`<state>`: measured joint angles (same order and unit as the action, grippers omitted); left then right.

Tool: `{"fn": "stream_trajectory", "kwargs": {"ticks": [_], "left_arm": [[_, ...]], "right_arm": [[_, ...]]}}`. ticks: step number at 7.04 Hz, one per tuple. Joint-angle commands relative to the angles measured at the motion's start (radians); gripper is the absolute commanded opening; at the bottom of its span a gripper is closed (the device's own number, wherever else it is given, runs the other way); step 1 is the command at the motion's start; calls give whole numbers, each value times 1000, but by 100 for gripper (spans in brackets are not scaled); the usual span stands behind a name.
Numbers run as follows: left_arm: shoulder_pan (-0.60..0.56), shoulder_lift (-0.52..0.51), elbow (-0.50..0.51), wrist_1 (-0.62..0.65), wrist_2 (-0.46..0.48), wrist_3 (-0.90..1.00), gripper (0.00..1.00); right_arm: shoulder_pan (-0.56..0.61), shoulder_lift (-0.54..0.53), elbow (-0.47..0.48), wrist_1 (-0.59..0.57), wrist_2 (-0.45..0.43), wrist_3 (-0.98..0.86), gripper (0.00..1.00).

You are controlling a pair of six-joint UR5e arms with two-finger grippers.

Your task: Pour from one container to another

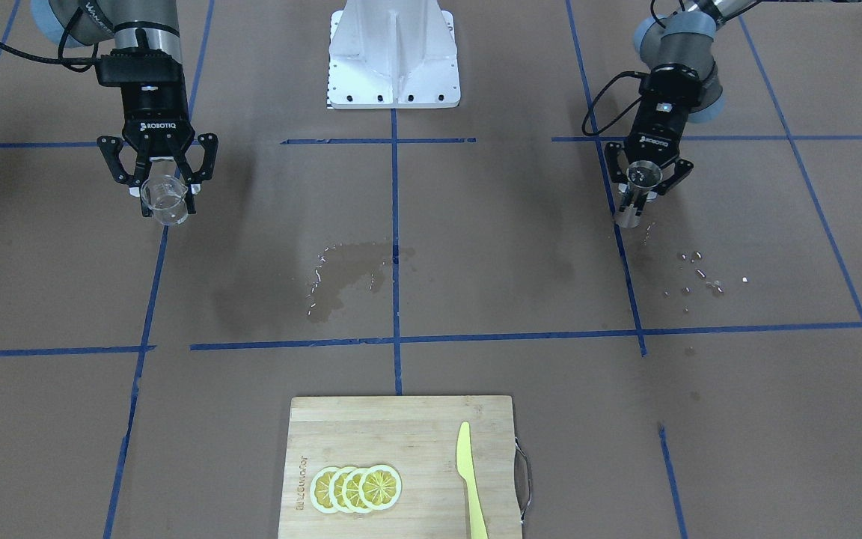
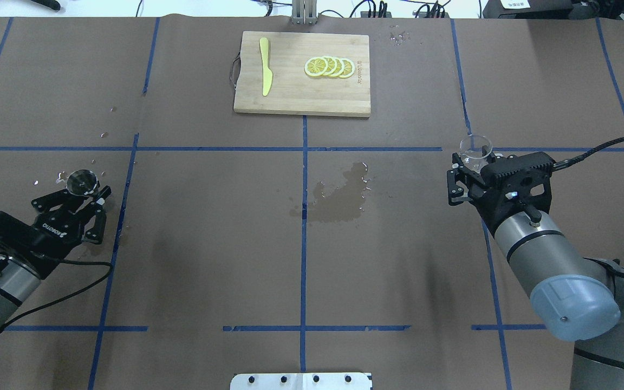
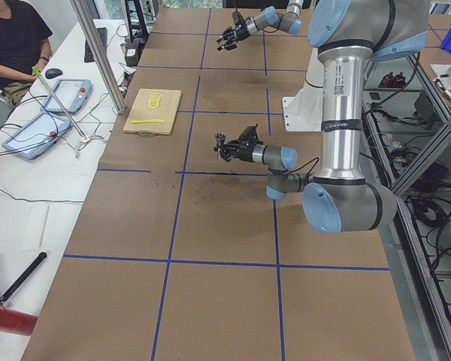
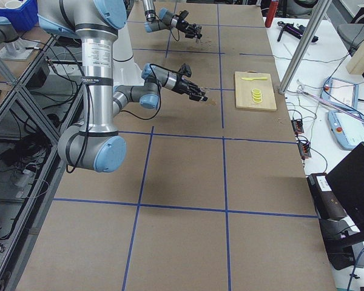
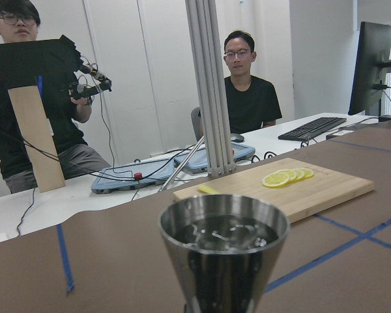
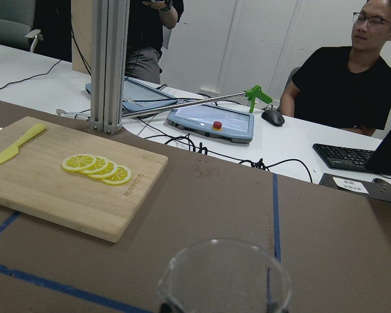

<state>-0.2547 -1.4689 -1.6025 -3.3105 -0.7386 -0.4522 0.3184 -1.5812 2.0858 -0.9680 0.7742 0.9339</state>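
Observation:
The silver hourglass jigger, now held upright above my side of the table, will be released by my left gripper on the paper [image 1: 631, 212], in the spot between the blue tape line and the droplets.
My right gripper [image 1: 165, 196] is shut on the small clear glass cup [image 1: 164, 202], which it holds upright at the table's right side; the cup [image 2: 475, 147] also fills the bottom of the right wrist view [image 6: 225, 277]. At the table's left side, my left gripper [image 1: 639, 196] is shut on the silver hourglass jigger [image 1: 637, 195], also upright. The jigger [image 2: 83, 182] shows dark liquid in its upper cone [image 5: 223, 235] in the left wrist view. I cannot tell whether the cup holds any liquid.
A wet patch [image 1: 349, 269] darkens the paper at the table's middle, and droplets [image 1: 700, 273] lie near the jigger. A wooden cutting board [image 1: 416, 427] with lemon slices [image 1: 356, 488] and a yellow knife [image 1: 470, 479] sits at the far edge. People sit beyond that edge.

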Motion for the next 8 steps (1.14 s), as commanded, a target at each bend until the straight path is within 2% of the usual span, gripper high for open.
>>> {"fn": "stream_trajectory", "kwargs": {"ticks": [1, 3, 4, 7, 8], "left_arm": [[8, 80, 6, -20, 7, -203, 0], [102, 73, 53, -20, 199, -284, 0], [130, 74, 55, -18, 244, -296, 0], [169, 53, 64, -11, 268, -299, 0], [182, 51, 96, -11, 269, -299, 0]], "right_arm": [[1, 3, -1, 0, 0, -1, 0], [1, 6, -1, 0, 0, -3, 0], [1, 9, -1, 0, 3, -3, 0], [-1, 15, 0, 0, 4, -1, 0], [-2, 15, -1, 2, 4, 0, 0]]}}
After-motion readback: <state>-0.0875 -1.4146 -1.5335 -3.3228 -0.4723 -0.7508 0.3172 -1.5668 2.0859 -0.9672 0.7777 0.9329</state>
